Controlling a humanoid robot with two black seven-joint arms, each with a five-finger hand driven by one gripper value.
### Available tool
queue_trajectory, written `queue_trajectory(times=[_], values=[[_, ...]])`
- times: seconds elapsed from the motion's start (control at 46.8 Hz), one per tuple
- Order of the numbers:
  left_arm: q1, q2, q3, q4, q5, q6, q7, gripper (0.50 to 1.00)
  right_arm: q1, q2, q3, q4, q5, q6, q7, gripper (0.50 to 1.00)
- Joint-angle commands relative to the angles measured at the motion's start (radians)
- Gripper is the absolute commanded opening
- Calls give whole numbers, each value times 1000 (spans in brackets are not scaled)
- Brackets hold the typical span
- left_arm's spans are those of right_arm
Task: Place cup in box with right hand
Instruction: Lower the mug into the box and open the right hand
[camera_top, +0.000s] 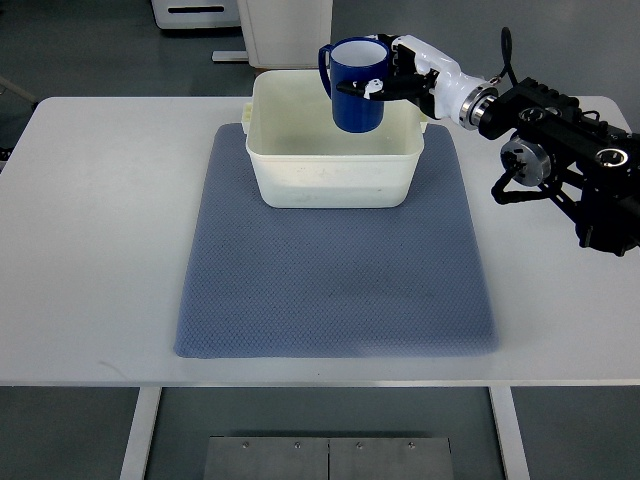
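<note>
The dark blue cup will go down inside the cream plastic box (300, 149), against the near side of the box, as I set it there with my right gripper.
A dark blue cup (357, 85) with a white inside hangs upright over the far right part of the cream plastic box (330, 185), its handle pointing far left. My right hand (392, 82) comes in from the right edge and is shut on the cup's right side, a finger (358, 90) across its front. The box stands open and holds nothing that I can see. It sits on the far end of a blue-grey mat (335, 290). No left arm shows.
The mat lies on a white table (100, 240). My black right forearm (570, 150) stretches over the table's right side. Beyond the far table edge stand white furniture and a grey floor.
</note>
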Motion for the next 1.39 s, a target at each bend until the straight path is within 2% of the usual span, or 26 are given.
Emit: queue_trajectory(times=[0.0,0.214,0.47,0.791,0.812,0.834,0.877,1.005,1.069,1.219,1.368], values=[[0,0,0,0,0,0,0,1000,-5,9,-2,-5,-2,-20,0,500],[0,0,0,0,0,0,0,1000,-41,41,-5,-21,-7,-83,2,500],[0,0,0,0,0,0,0,1000,-63,56,-7,-21,-8,-112,3,500],[0,0,0,0,0,0,0,1000,-67,58,-7,-19,-7,-112,8,500],[0,0,0,0,0,0,0,1000,-70,58,-7,-19,-7,-112,8,516],[0,0,0,0,0,0,0,1000,-74,58,-5,-18,-7,-112,9,587],[0,0,0,0,0,0,0,1000,-75,58,-5,-16,-7,-112,12,675],[0,0,0,0,0,0,0,1000,-77,58,-4,-11,-4,-112,19,813],[0,0,0,0,0,0,0,1000,-78,59,-4,-11,-4,-112,19,849],[0,0,0,0,0,0,0,1000,-78,59,-4,-7,-4,-106,23,983],[0,0,0,0,0,0,0,1000,-78,59,-4,-5,-4,-99,23,989]])
